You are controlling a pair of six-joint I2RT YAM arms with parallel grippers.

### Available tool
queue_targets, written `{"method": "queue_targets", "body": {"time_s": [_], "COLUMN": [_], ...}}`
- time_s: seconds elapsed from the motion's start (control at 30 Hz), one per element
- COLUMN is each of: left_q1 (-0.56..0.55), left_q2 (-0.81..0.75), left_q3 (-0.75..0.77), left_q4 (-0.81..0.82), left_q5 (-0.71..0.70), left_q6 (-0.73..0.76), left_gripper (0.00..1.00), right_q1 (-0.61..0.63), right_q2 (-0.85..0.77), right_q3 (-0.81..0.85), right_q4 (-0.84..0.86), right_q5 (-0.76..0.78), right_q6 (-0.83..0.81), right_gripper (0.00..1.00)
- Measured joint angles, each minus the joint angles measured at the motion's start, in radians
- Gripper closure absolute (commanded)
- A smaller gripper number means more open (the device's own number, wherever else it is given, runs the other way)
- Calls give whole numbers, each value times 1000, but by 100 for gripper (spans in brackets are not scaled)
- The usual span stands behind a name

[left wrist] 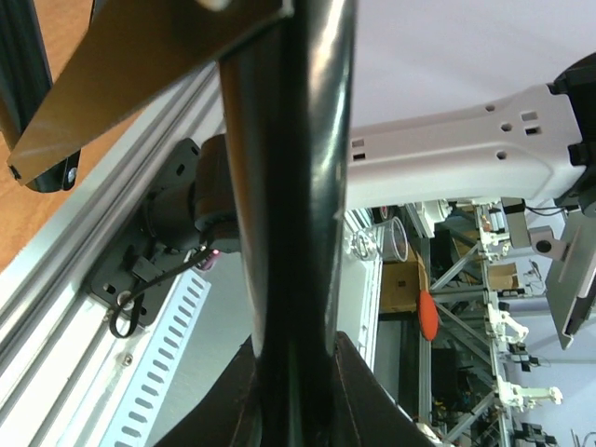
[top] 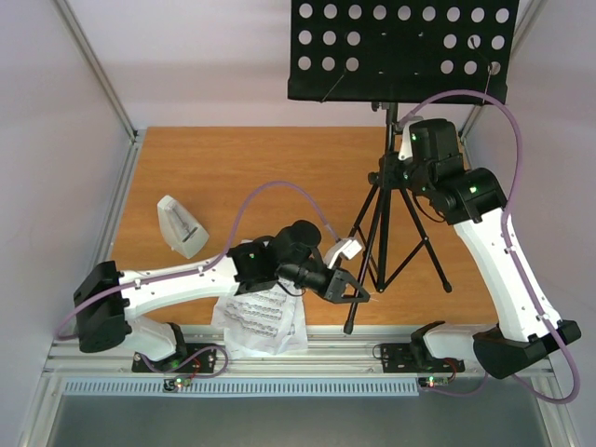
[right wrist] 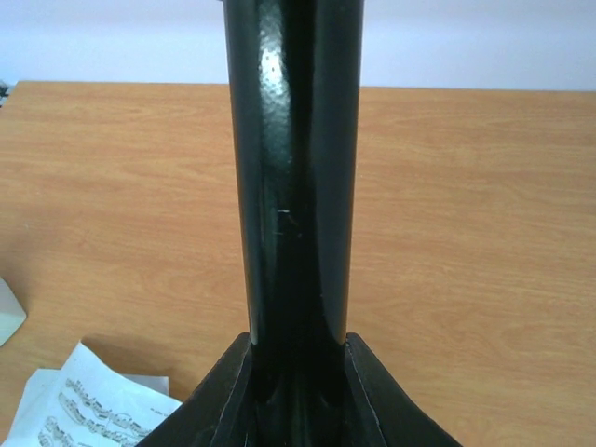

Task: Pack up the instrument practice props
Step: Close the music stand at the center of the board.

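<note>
My left gripper needs to let go of the stand's front leg when its foot is on the wooden table (top: 359, 318) next to the aluminium rail.
The black tripod music stand (top: 384, 223) stands upright at the table's right, its perforated desk (top: 400, 47) high at the back. My left gripper (top: 349, 287) is shut on the stand's front leg (left wrist: 289, 186) just above the foot; in the left wrist view the left gripper (left wrist: 296, 358) has that tube filling its jaws. My right gripper (top: 402, 168) is shut on the central pole (right wrist: 293, 186), which the right gripper (right wrist: 296, 349) clamps from both sides. The white metronome (top: 182, 226) lies tilted at the left. The sheet-music pages (top: 261, 321) lie crumpled under my left arm, and a corner of the pages (right wrist: 84, 410) shows in the right wrist view.
An aluminium rail (top: 307, 358) runs along the table's near edge, with both arm bases on it. A slanted frame post (top: 93, 65) rises at the back left. White walls close in the wooden table (top: 242, 168) on both sides.
</note>
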Motion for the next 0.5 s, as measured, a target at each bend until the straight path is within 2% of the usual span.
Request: {"method": "queue_targets", "body": {"time_s": [0.27, 0.5], "left_q1": [-10, -14], "left_q2": [-23, -23], "left_q3": [-1, -19], "left_q4": [-24, -28], "left_q5": [43, 66], "left_q6": [-49, -99], "left_gripper": [100, 100], "right_q1": [-3, -4], "right_q2": [-3, -19], "right_q3": [-2, -92], "right_q4": [-58, -35], "right_q5": [-13, -9], "right_q6": [40, 69], "right_gripper": [99, 99]}}
